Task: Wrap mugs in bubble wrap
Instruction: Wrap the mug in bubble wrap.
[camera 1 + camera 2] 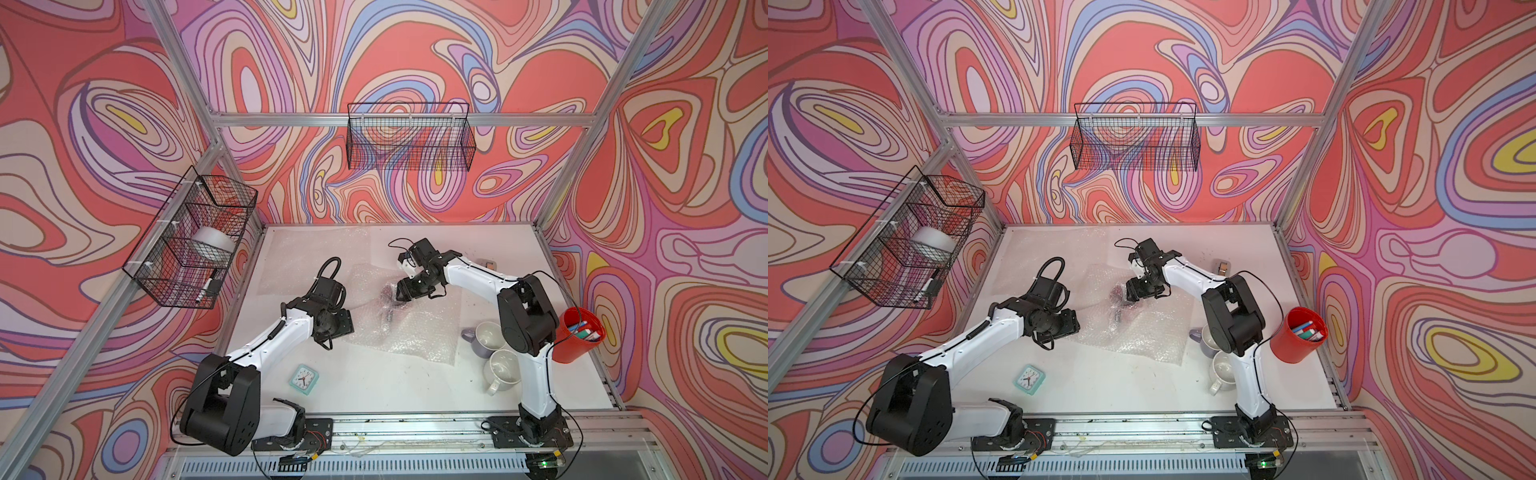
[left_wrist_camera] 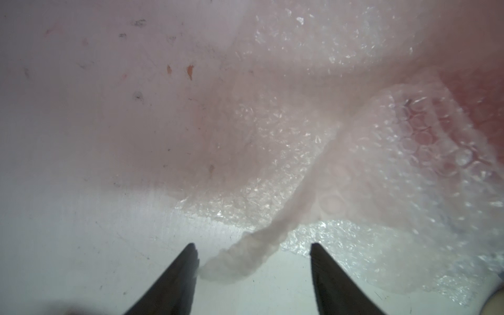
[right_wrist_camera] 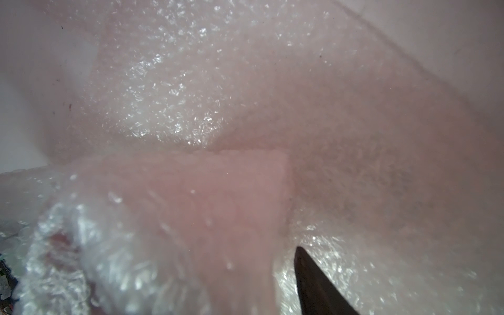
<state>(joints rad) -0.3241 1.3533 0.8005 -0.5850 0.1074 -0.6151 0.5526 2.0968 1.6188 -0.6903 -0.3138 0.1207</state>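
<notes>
My open left gripper has the loose corner of wrap resting against one finger. It should pinch the corner and fold it over the red mug [image 1: 389,309].
The red mug [image 1: 388,296] lies mid-table, bundled in a sheet of bubble wrap [image 1: 415,334]. My right gripper [image 1: 402,291] is open at that bundle. In the right wrist view only one finger [image 3: 313,283] shows, and a folded flap of wrap [image 3: 231,196] hides the other. My left gripper [image 1: 345,323] sits at the sheet's left edge. Its jaws are open, and a loose corner of wrap [image 2: 245,259] lies between them, touching one finger. The lavender mug [image 1: 478,336] and the white mug [image 1: 503,368] stand by the right arm. A second sheet [image 1: 307,253] lies flat at the back.
A red cup [image 1: 579,334] with markers stands at the right edge. A teal clock [image 1: 304,378] lies near the front left. A small object [image 1: 489,264] sits behind the right arm. Wire baskets hang on the left wall [image 1: 191,245] and the back wall [image 1: 409,137].
</notes>
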